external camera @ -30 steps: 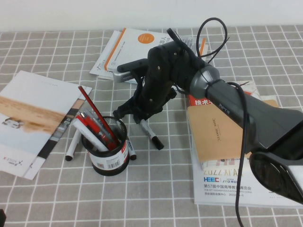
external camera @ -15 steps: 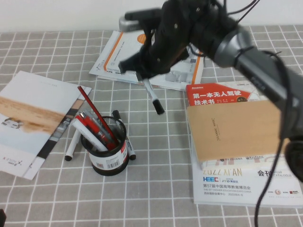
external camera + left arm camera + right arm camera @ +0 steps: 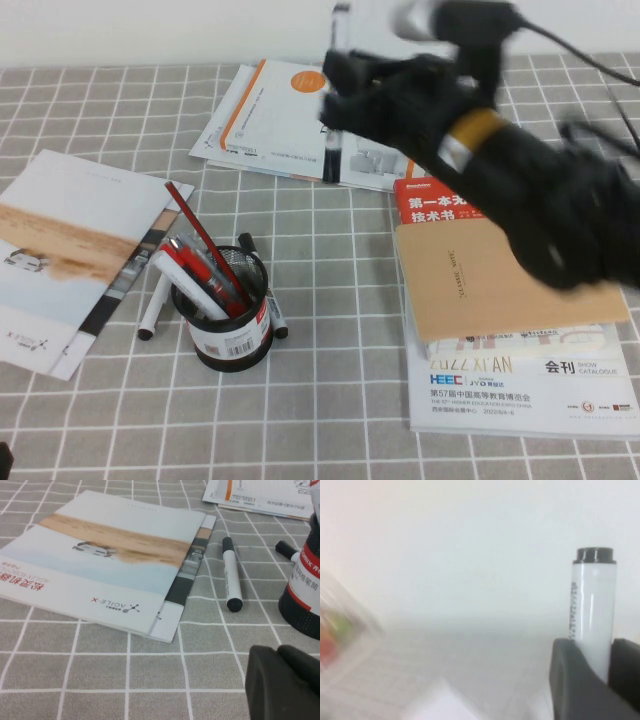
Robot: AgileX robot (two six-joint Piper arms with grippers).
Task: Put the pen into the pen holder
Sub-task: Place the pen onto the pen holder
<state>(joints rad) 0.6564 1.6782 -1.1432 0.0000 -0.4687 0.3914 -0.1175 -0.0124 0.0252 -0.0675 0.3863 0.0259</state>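
The robot's right gripper will release the pen in the pen holder (image 3: 204, 272), between the white marker and the dark-red pencil.
My right gripper (image 3: 592, 652) is shut on a pen (image 3: 592, 600) with a white barrel and a black end, which stands up between the fingers. In the high view the right gripper (image 3: 345, 95) is blurred and held high over the booklets at the back. The black mesh pen holder (image 3: 225, 315) stands at front left of centre with red pens, a dark-red pencil and a white marker in it. It also shows in the left wrist view (image 3: 305, 590). My left gripper (image 3: 285, 685) is shut and empty, low at the front left, near the holder.
Two white markers lie beside the holder, one on its left (image 3: 155, 305) and one on its right (image 3: 272, 305). A magazine (image 3: 70, 250) lies at left, booklets (image 3: 270, 115) at the back, and a stack of books (image 3: 490, 280) at right.
My right gripper has lifted the pen off the table beside the holder and swung up and back over the booklets. The left arm has not moved.
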